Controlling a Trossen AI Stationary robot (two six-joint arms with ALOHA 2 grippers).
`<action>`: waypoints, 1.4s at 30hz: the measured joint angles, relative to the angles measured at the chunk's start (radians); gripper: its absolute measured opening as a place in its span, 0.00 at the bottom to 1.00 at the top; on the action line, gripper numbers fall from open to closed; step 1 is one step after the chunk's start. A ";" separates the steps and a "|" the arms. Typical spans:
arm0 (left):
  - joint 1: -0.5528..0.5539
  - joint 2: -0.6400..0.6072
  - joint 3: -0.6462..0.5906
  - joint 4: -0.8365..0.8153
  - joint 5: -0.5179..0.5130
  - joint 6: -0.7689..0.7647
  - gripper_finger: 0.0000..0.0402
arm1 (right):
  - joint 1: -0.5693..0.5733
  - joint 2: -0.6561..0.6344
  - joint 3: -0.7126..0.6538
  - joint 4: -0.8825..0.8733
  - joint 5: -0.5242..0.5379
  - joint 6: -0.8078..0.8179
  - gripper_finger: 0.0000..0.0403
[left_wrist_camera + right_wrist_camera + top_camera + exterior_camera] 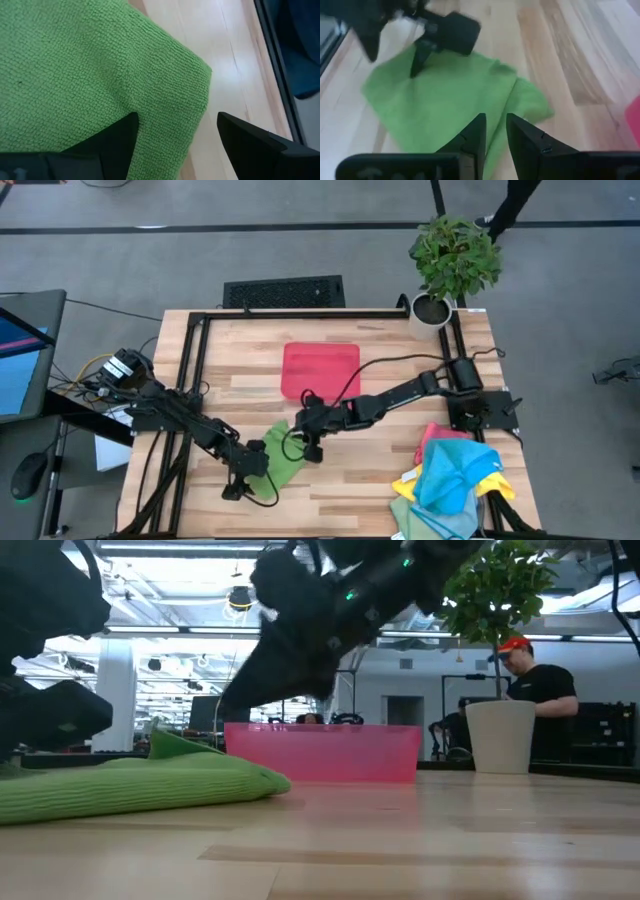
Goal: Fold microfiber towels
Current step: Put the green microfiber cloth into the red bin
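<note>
The green towel's far flap is standing up rumpled. I will pinch the flap with my right gripper while my left gripper backs away and takes the green towel's edge (482, 61) facing its arm.
A green microfiber towel (284, 460) lies rumpled on the wooden table, near its front and left of centre. One flap stands up as a ridge (178, 746). My left gripper (175, 120) is open at the towel's left side. One finger (115, 142) is over the cloth near a corner (202, 75), and the other is over bare wood. My right gripper (495, 122) hovers above the towel's far right part. Its fingers stand a narrow gap apart with nothing between them. More towels, pink, light blue and yellow, lie heaped (452, 478) at the near right. My left gripper slants down at the green towel's corner region (150, 100) from the table's left. Whether its finger touches the cloth I cannot tell. The towel lies on the table.
A red tray (320, 368) stands at the table's centre back, just beyond my right gripper. A potted plant (452, 260) is at the far right corner. A person (530, 690) stands behind the table. Bare wood lies between the green towel and the heap.
</note>
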 joint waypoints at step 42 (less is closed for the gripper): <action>0.085 0.002 0.324 -0.433 -0.051 -0.281 0.67 | 0.075 -0.065 -0.013 -0.278 0.181 0.321 0.63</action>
